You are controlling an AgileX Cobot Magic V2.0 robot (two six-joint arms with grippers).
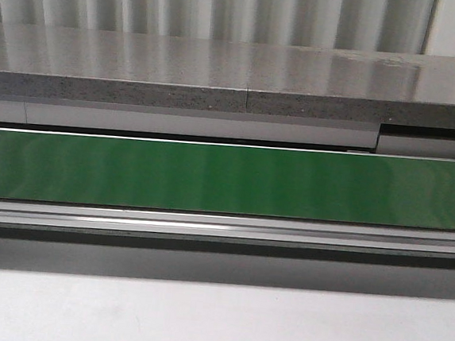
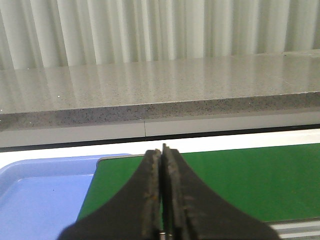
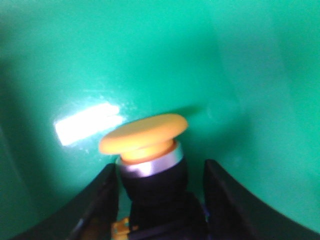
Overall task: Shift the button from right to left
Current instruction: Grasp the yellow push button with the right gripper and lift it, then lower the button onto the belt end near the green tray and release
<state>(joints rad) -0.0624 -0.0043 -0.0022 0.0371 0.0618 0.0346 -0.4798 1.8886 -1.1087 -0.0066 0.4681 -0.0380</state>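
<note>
Next, I let go of the button with my right gripper on the green belt, just in front of the red wire. The button is now held between that gripper's closed fingers.
The button (image 3: 144,132) shows only in the right wrist view: a round yellow-orange cap on a silver ring and a black collar, blurred and very close. It stands between the fingers of my right gripper (image 3: 160,172). The jaws are closed on its body, with a strip of green showing between its collar and one finger. Behind it is a glossy green surface (image 3: 150,60). My left gripper (image 2: 162,152) is shut and empty, and is held above the end of the green belt (image 2: 250,180). Neither gripper nor the button shows in the front view.
A blue tray (image 2: 40,200) lies beside the belt's end near my left gripper. The green belt (image 1: 227,178) runs across the front view, with a metal rail (image 1: 222,227) along its near side. A grey speckled ledge (image 1: 220,74) stands behind it, with a corrugated wall beyond.
</note>
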